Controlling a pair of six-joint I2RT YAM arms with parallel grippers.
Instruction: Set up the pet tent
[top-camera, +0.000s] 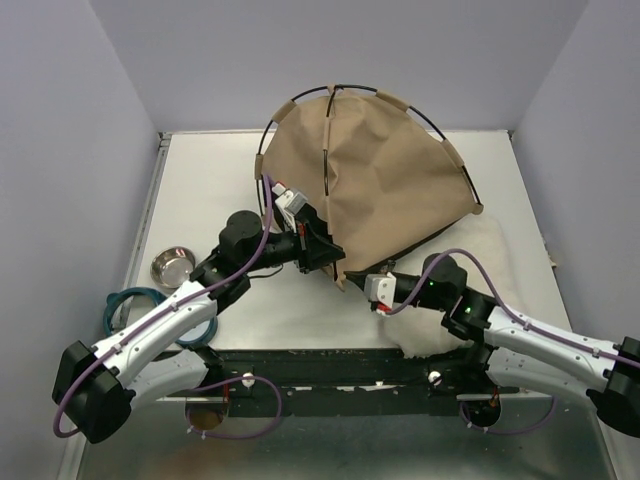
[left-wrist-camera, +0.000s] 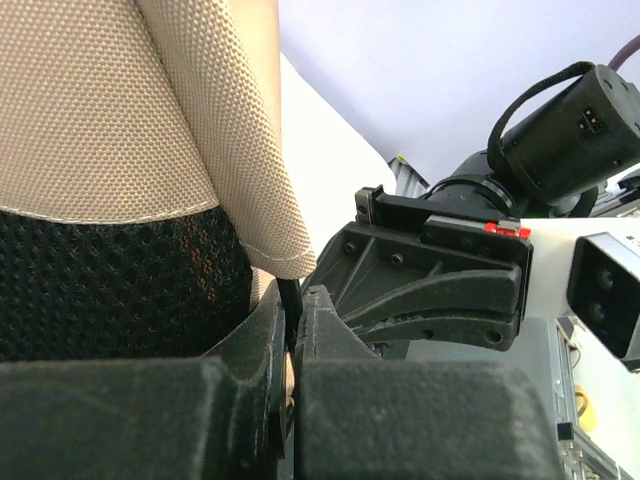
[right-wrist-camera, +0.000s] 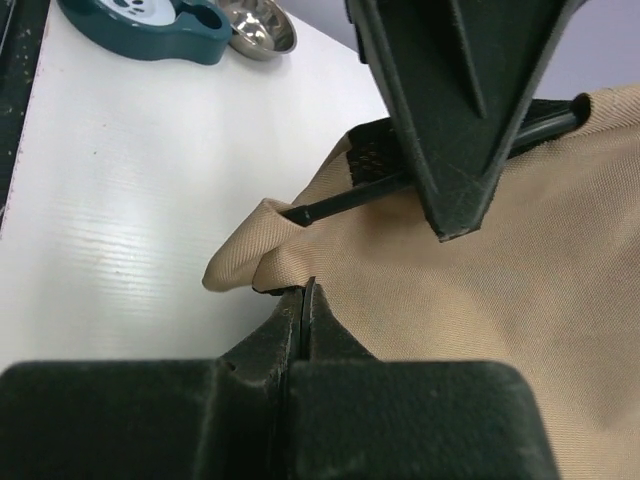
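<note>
I will let go of the black pole end, now pinched at the tent's near corner, with my left gripper high above the white table (top-camera: 284, 245) between the steel bowl and the cushion.
The pet tent (top-camera: 385, 175) is tan fabric on thin black poles (top-camera: 325, 150) and stands half raised at the back middle of the table. My left gripper (top-camera: 333, 260) is shut on a black pole end at the tent's near corner. In the left wrist view the pole (left-wrist-camera: 290, 298) sits pinched between the fingers, below tan fabric (left-wrist-camera: 150, 100) and black mesh (left-wrist-camera: 120, 280). My right gripper (top-camera: 354, 283) is shut on the tent's corner fabric (right-wrist-camera: 250, 265). The same pole (right-wrist-camera: 340, 202) passes just above it in the right wrist view.
A white fluffy cushion (top-camera: 490, 260) lies under the tent's right side and my right arm. A steel bowl (top-camera: 172, 266) and a teal bowl holder (top-camera: 135, 305) sit at the left. Grey walls enclose the table (top-camera: 210, 180); a black rail runs along the near edge.
</note>
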